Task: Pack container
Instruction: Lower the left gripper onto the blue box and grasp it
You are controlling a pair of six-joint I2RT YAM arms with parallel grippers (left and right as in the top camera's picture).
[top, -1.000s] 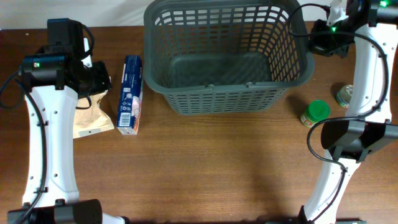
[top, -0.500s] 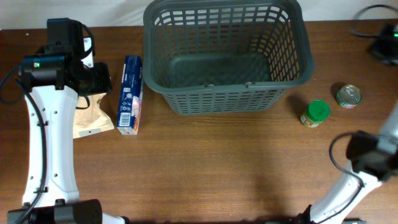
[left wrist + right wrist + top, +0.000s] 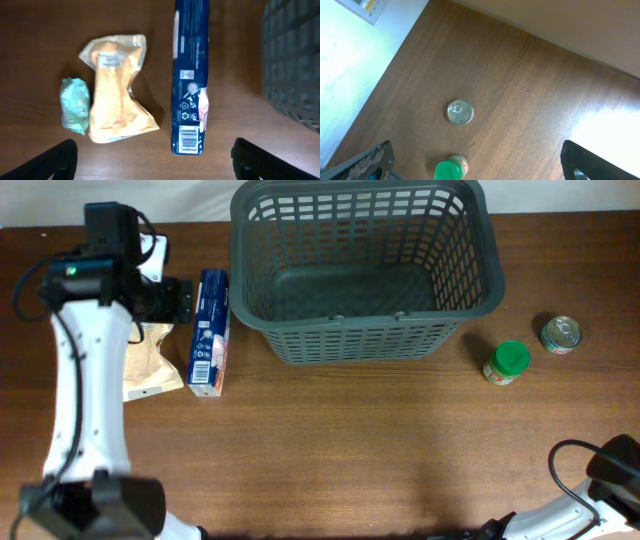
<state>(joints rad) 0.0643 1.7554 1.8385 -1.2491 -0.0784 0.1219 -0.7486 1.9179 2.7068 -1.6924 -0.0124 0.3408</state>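
Note:
Next, my left gripper grabs the middle of the blue box (image 3: 210, 326) (image 3: 191, 70), between the box's barcode end and its far end.
The container (image 3: 360, 340), a large dark-grey lattice basket, stands empty at the table's back centre; its wall (image 3: 295, 60) shows at the right of the left wrist view. Left of it lie a blue box (image 3: 210, 330) (image 3: 190, 80), a tan pouch (image 3: 152, 370) (image 3: 117, 95) and a small teal packet (image 3: 75, 105). My left gripper (image 3: 185, 300) (image 3: 157, 162) hovers open above the pouch and box, holding nothing. My right gripper (image 3: 482, 165) hangs open, high over a tin can (image 3: 460, 112) (image 3: 560, 334) and a green-lidded jar (image 3: 450, 170) (image 3: 508, 362). It is outside the overhead view.
The can and jar stand to the right of the basket, a little apart from each other. Part of the right arm (image 3: 615, 470) shows at the bottom right corner. A pale floor (image 3: 350, 60) lies beyond the table's right edge.
The right arm swung away from the basket's far right corner and out of the overhead view, and its jaws opened. The left gripper opened and shifted slightly toward the blue box.

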